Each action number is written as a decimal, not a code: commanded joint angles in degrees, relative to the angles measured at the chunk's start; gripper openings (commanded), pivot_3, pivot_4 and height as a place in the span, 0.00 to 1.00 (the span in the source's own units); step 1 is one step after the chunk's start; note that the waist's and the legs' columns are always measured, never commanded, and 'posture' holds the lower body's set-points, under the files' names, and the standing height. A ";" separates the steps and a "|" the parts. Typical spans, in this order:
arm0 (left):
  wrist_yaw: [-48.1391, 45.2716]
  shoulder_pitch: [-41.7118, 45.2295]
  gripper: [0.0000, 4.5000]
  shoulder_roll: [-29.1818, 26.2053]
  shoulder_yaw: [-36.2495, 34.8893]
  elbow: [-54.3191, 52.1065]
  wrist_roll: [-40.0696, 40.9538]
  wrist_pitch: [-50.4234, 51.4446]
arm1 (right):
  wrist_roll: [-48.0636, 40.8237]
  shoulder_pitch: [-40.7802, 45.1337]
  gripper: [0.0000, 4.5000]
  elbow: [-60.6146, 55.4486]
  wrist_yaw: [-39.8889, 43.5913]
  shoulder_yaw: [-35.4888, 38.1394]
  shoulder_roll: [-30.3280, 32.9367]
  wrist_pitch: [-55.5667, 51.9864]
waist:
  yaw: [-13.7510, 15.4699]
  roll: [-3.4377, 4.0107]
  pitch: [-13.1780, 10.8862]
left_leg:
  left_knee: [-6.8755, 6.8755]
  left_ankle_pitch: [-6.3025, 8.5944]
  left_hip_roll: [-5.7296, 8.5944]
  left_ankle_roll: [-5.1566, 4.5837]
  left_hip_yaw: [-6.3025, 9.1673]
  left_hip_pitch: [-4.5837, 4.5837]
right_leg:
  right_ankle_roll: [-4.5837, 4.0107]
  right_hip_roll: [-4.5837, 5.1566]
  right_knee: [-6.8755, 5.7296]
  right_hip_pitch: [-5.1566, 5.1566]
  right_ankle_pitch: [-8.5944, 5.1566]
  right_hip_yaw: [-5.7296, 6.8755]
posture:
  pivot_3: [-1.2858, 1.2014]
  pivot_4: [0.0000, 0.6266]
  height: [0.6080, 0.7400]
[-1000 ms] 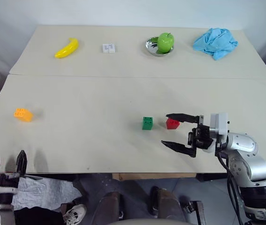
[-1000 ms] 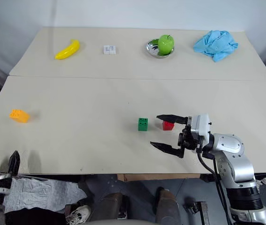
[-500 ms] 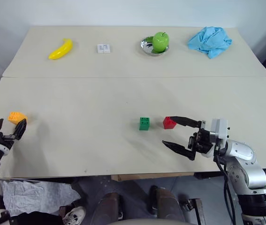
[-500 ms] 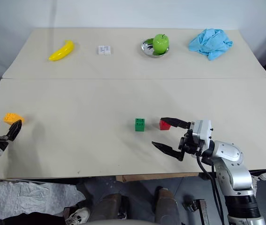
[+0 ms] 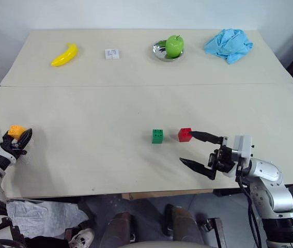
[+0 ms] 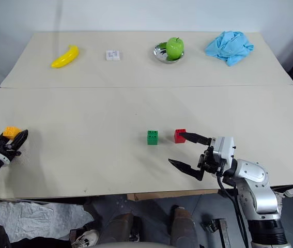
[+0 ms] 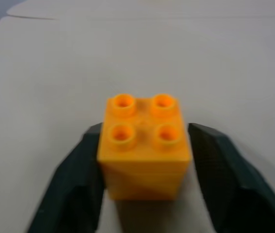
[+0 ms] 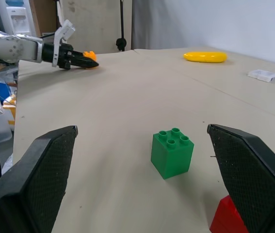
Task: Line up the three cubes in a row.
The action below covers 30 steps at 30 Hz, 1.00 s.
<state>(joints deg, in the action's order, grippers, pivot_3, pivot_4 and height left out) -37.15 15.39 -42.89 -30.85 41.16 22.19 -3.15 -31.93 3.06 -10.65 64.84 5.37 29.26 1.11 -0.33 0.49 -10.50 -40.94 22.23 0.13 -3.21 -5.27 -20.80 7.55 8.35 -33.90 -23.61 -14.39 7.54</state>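
Note:
My left gripper is going to put the orange cube down beside the green cube, across from the red cube (image 5: 129,136).
The orange cube (image 5: 16,130) sits at the table's far left edge, and my left gripper (image 5: 18,138) is shut on it. In the left wrist view the black fingers (image 7: 79,179) press both sides of the orange cube (image 7: 144,145), which still rests on the table. The green cube (image 5: 157,136) and the red cube (image 5: 185,135) stand side by side, a small gap between them, near the table's middle front. My right gripper (image 5: 187,148) is open just right of the red cube, its far finger reaching beside it, holding nothing.
Along the back of the table (image 5: 99,103) lie a yellow banana (image 5: 64,55), a small white box (image 5: 111,53), a green apple (image 5: 174,45) in a metal dish (image 5: 161,52), and a crumpled blue cloth (image 5: 229,45). A seam crosses the table.
My left gripper came up from below the table's front edge, moved forward around the orange cube and shut on it. The right gripper stayed open and drew back a little to the right.

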 commanded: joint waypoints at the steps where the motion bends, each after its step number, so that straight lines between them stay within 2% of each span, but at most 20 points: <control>1: -6.43 -0.47 0.34 0.47 1.26 -8.02 3.16 0.81 | -0.03 -1.58 1.00 -1.17 -0.84 2.26 0.73 1.32 | 0.29 0.00 0.00 | -0.01 0.00 0.00 0.00 0.01 0.00 | 0.00 0.01 -0.01 0.00 0.00 0.00 | 0.52 0.24 1.00; 2: -9.02 -0.35 0.34 0.96 1.98 -10.46 4.43 1.48 | 0.01 -1.99 1.00 -1.40 -1.03 2.51 0.88 1.41 | 0.51 -0.01 0.00 | -0.02 0.00 0.01 0.00 0.02 -0.02 | 0.00 0.03 0.00 0.01 0.00 0.01 | 0.52 0.24 1.00; 4: -22.93 0.05 0.34 1.32 8.54 -20.56 9.28 5.96 | -1.14 -3.66 1.00 -2.70 -0.97 3.98 1.70 0.87 | 0.96 -0.02 0.00 | -0.08 0.00 0.06 -0.01 0.08 -0.03 | 0.00 0.10 -0.06 0.04 0.00 0.00 | 0.52 0.24 1.00; 6: -28.83 3.20 0.34 1.02 14.41 -22.44 7.61 7.12 | -2.07 -4.92 1.00 -3.66 -0.80 4.96 2.37 0.20 | 1.50 -0.01 0.00 | -0.13 -0.01 0.11 -0.02 0.09 -0.06 | 0.03 0.14 -0.07 0.05 0.02 -0.02 | 0.52 0.24 1.00; 8: -32.62 7.79 0.34 1.22 19.28 -19.98 3.82 4.82 | -2.20 -5.79 1.00 -4.02 -0.75 5.30 2.94 0.10 | 1.48 0.00 0.00 | -0.14 -0.02 0.14 -0.03 0.05 -0.01 | 0.05 0.13 -0.06 0.10 0.03 -0.03 | 0.52 0.24 1.00; 11: -40.63 19.41 0.34 5.42 27.92 -11.23 -1.24 0.18 | -2.17 -7.41 1.00 -4.18 -0.38 6.30 3.64 0.60 | 1.57 0.00 0.00 | -0.10 -0.02 0.18 -0.01 -0.12 0.11 | 0.05 -0.10 -0.04 0.15 0.03 -0.06 | 0.52 0.24 1.00; 15: -46.58 31.09 0.34 11.25 33.59 3.56 -6.76 -6.41 | -1.94 -8.13 1.00 -4.87 -1.24 7.07 3.83 0.87 | 1.34 0.00 0.00 | -0.08 -0.02 0.15 0.05 -0.44 0.11 | 0.04 -0.34 0.05 0.15 0.03 -0.12 | 0.52 0.24 1.00; 22: -49.64 41.19 0.34 16.22 36.47 21.87 -13.74 -16.21 | -1.51 -11.58 1.00 -8.38 -4.72 8.58 2.74 1.61 | 0.13 -0.01 -0.01 | -0.05 -0.03 -0.05 0.08 -0.70 -0.11 | 0.04 -0.60 0.22 -0.02 0.02 -0.13 | 0.52 0.24 1.00; 30: -50.25 42.80 0.34 18.63 35.94 27.14 -16.60 -20.41 | -3.80 -13.96 1.00 -10.08 -4.94 9.50 2.40 2.03 | 0.59 -0.03 -0.02 | -0.23 -0.03 -0.03 0.07 -0.55 -0.26 | 0.07 -0.54 0.18 -0.04 0.04 -0.12 | 0.52 0.24 1.00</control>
<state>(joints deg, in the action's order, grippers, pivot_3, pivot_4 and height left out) -85.93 56.96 -24.62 5.56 68.37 6.15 -22.30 -33.82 -10.63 -18.59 59.57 13.68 31.59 2.59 0.27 0.45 -10.52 -41.17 22.20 0.10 -3.14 -5.80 -21.07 7.63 7.82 -33.71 -23.65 -14.35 7.43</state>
